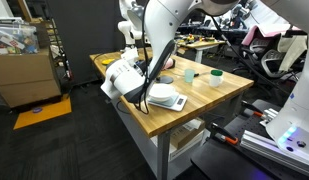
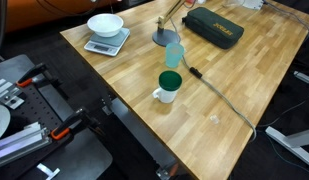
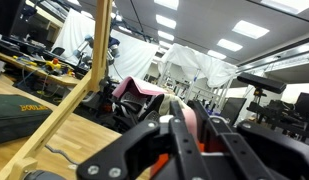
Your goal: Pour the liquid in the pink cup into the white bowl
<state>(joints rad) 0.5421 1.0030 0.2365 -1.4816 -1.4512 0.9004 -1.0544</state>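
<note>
I should let go of the pink cup, now shut between the fingers, with my gripper, leaving it on the bare wood point(image 1: 198, 93) between the scale and the green cup.
In the wrist view my gripper point(image 3: 189, 125) is shut on the pink cup point(image 3: 198, 117), which shows as a pale pink strip between the two black fingers. The camera looks out level across the room, so the hand is tipped. The white bowl point(image 2: 105, 23) stands on a small scale point(image 2: 106, 44) near the table's far corner. It also shows in an exterior view point(image 1: 164, 91), right beside the arm's white wrist point(image 1: 124, 78). I cannot make out the fingers in either exterior view, but the cup shows as a pink patch beside the arm in one of them. No liquid is visible.
A green cup point(image 2: 169, 84), a clear blue cup point(image 2: 174, 54), a flat grey-blue disc point(image 2: 166, 37) with a wooden lamp arm point(image 3: 92, 60), and a black case point(image 2: 216, 27) share the wooden table point(image 2: 244, 75). A cable point(image 2: 219, 95) lies across it.
</note>
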